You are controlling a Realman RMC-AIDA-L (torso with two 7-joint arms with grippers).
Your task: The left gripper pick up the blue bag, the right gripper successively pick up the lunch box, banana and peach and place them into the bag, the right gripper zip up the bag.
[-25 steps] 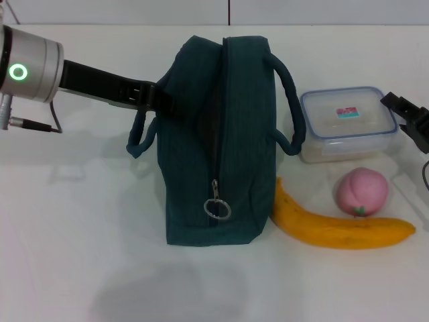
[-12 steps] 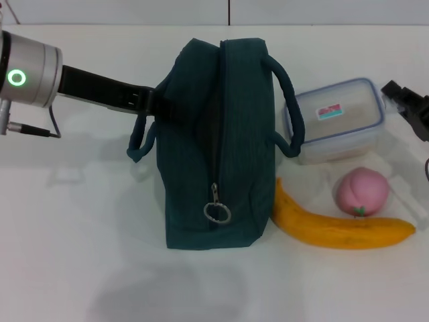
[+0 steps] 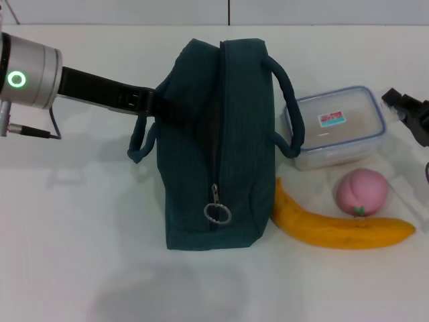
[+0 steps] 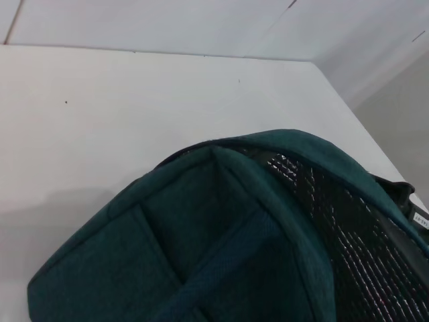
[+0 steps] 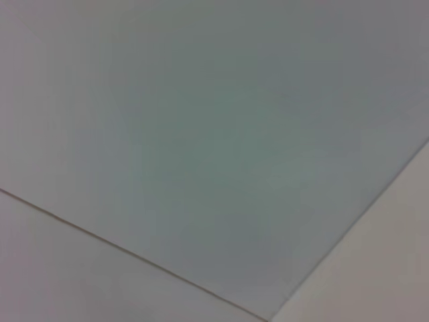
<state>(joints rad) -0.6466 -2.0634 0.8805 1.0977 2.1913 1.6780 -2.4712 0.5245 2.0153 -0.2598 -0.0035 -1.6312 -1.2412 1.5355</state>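
Next, my right gripper releases the lunch box inside the blue bag's open zipper (image 3: 269,102), between the bag's handles.
The blue bag (image 3: 221,144) stands at the table's middle with its zipper open; the left wrist view shows its top edge (image 4: 221,221) and silver lining (image 4: 348,228). My left gripper (image 3: 157,104) reaches in from the left and is shut on the bag's left side by the handle. Just right of the bag sits the clear lunch box (image 3: 335,127) with a blue-rimmed lid, against the bag's right handle. My right gripper (image 3: 405,111) is at the far right, just beyond the box's right end. The pink peach (image 3: 362,191) and yellow banana (image 3: 338,228) lie in front of the box.
A metal zipper pull ring (image 3: 216,211) hangs on the bag's near face. The white table (image 3: 80,221) stretches left and in front of the bag. The right wrist view shows only plain pale surfaces.
The lunch box tipped up, slid left toward the bag and now lies flatter against its right handle. The right gripper shifted slightly at the frame's right edge. The left arm held still.
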